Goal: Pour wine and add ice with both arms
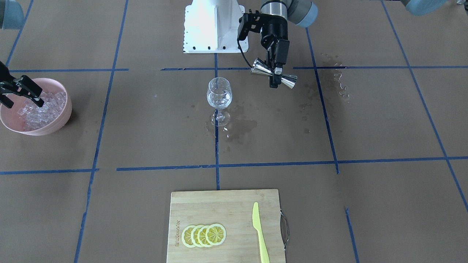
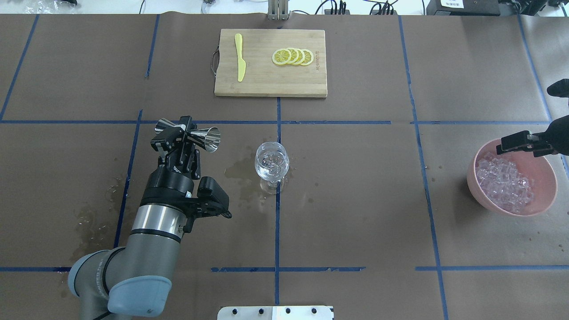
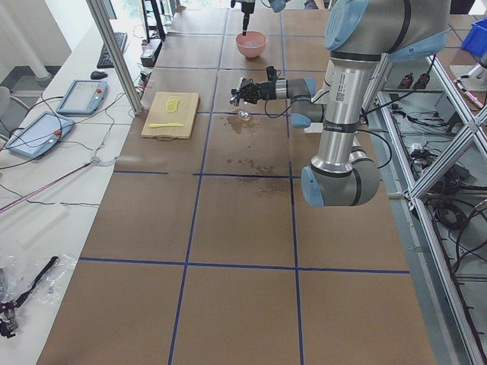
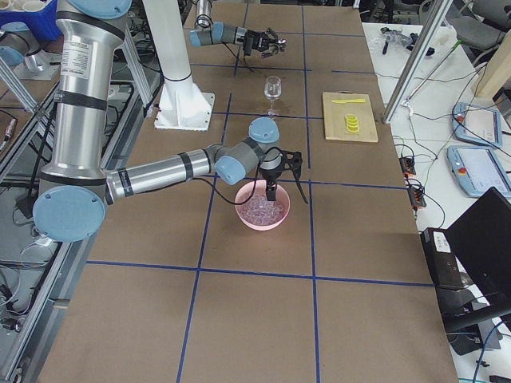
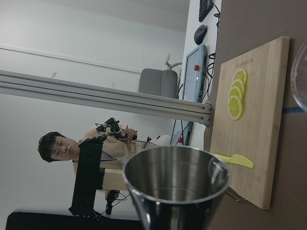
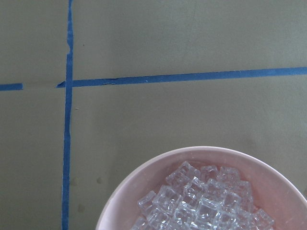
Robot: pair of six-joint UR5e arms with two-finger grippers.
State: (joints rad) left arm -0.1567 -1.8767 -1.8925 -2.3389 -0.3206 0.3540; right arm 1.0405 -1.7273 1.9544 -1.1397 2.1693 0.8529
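Observation:
An ice cube near the middle of the pink bowl [image 1: 37, 107] will be next for my right gripper to go down to and close on.
My left gripper [image 1: 274, 75] is shut on the waist of a steel double-cone jigger [image 1: 260, 67], held sideways above the table, beside the wine glass [image 1: 219, 95] and apart from it. In the overhead view the jigger [image 2: 209, 138] opens toward the glass [image 2: 271, 162]. Any wine in the glass is hardly visible. The left wrist view looks along the jigger [image 5: 175, 182]. My right gripper [image 1: 23, 103] looks open, low over the ice cubes [image 1: 44, 107] in the pink bowl [image 1: 64, 118]. The right wrist view shows the ice [image 6: 201, 201] but no fingers.
A bamboo cutting board [image 1: 212, 204] with several lemon slices [image 1: 203, 235] and a yellow knife [image 1: 260, 233] lies at the operators' edge. Wet patches [image 1: 241, 128] spread around the glass foot and further out [image 1: 338, 82]. The white base block [image 1: 214, 25] stands behind.

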